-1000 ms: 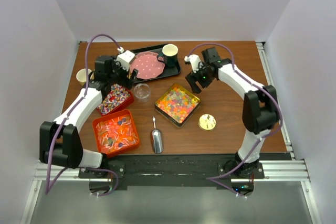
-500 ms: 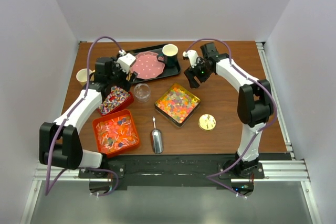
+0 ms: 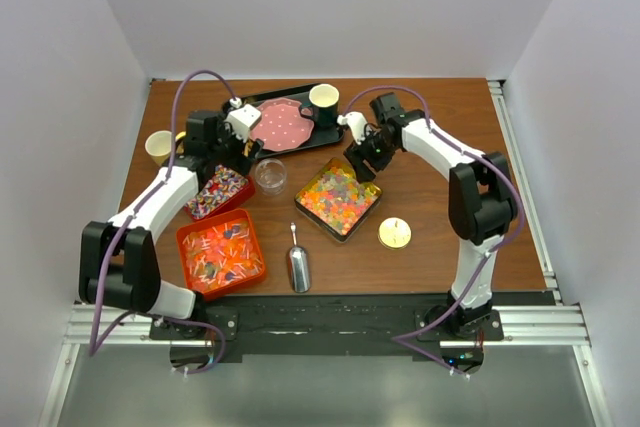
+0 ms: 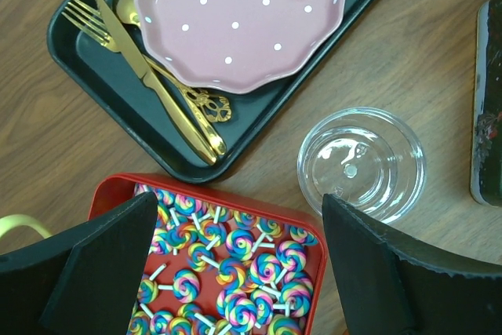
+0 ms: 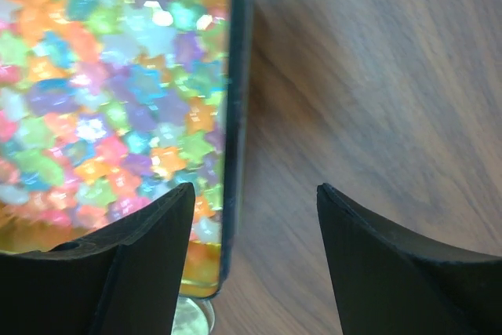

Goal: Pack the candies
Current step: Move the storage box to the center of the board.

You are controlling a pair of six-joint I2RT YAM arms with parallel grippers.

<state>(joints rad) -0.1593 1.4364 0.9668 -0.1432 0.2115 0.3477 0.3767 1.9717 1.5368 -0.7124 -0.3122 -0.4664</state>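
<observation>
The robot's left gripper needs to next move to the clear glass bowl beside the lollipop tray and close on the bowl's near rim [image 3: 265, 192] [image 4: 377, 220].
The candies lie in three containers. Swirl lollipops [image 4: 235, 260] fill a small red tray [image 3: 217, 191]. Orange-red pieces fill a larger red tray [image 3: 220, 252]. Tiny star sweets [image 5: 102, 92] fill a gold tin [image 3: 339, 198]. My left gripper [image 4: 239, 209] hovers open over the lollipop tray's far corner [image 3: 240, 155], holding nothing. My right gripper [image 5: 252, 194] is open at the tin's far right edge [image 3: 359, 163]. One of its fingers [image 5: 141, 264] is over the star sweets and the other is over bare wood, with the tin's wall between them.
A clear glass bowl [image 4: 361, 164] stands between the lollipop tray and the tin [image 3: 270, 175]. A black tray [image 3: 330, 133] at the back holds a pink dotted plate [image 4: 243, 17], gold cutlery [image 4: 169, 103] and a cup [image 3: 323, 101]. A metal scoop [image 3: 298, 266], a gold lid [image 3: 394, 234] and a yellow cup [image 3: 158, 145] also stand on the table.
My right arm has swung left and down to the tin's far edge, and its jaws have narrowed somewhat. The left arm has barely moved.
</observation>
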